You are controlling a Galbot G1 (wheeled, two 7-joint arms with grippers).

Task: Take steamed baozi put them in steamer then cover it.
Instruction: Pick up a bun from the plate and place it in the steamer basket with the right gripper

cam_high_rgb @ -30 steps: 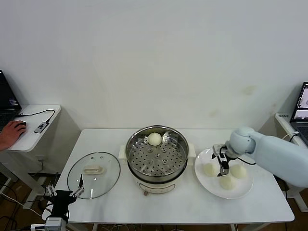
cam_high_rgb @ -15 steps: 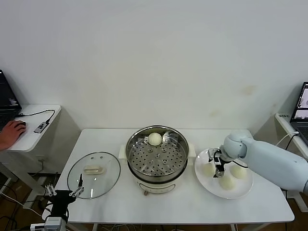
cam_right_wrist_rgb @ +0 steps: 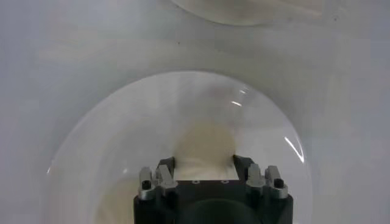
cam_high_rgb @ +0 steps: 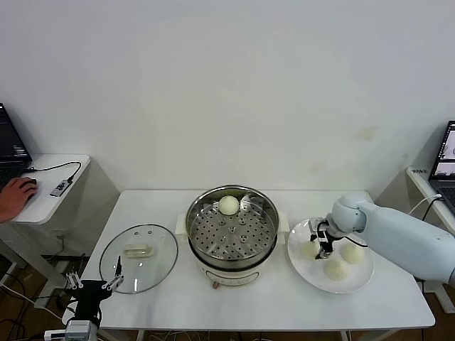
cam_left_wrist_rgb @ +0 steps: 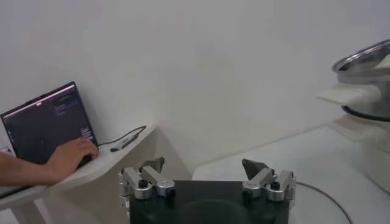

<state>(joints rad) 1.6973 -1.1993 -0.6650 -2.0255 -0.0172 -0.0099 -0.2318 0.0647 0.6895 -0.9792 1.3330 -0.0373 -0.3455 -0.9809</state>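
The baozi, now resting on the white plate, will be released by my right gripper on the steamer's side (cam_high_rgb: 206, 225) nearest the glass cover, close to the back baozi.
One baozi (cam_high_rgb: 228, 205) lies at the back of the steel steamer (cam_high_rgb: 231, 264) in the middle of the table. Three more baozi lie on a white plate (cam_high_rgb: 355, 282) to its right. My right gripper (cam_high_rgb: 318, 245) is down on the plate with its fingers against both sides of the left baozi (cam_high_rgb: 308, 250). The right wrist view shows that baozi (cam_right_wrist_rgb: 204, 143) held between the fingertips of the right gripper (cam_right_wrist_rgb: 204, 161) and resting on the plate (cam_right_wrist_rgb: 122, 140). The glass cover (cam_high_rgb: 160, 266) lies flat on the table left of the steamer. My left gripper (cam_high_rgb: 92, 285) is parked high above the table's front left, open and empty (cam_left_wrist_rgb: 204, 167).
A side table (cam_high_rgb: 50, 202) at the far left holds a laptop, a cable and a person's hand (cam_high_rgb: 15, 195). Another laptop (cam_high_rgb: 444, 167) stands at the far right. The steamer's rim and handle (cam_left_wrist_rgb: 365, 67) show in the left wrist view.
My right gripper moved left across the plate from between the buns to the left baozi and settled around it. The left arm has not moved.
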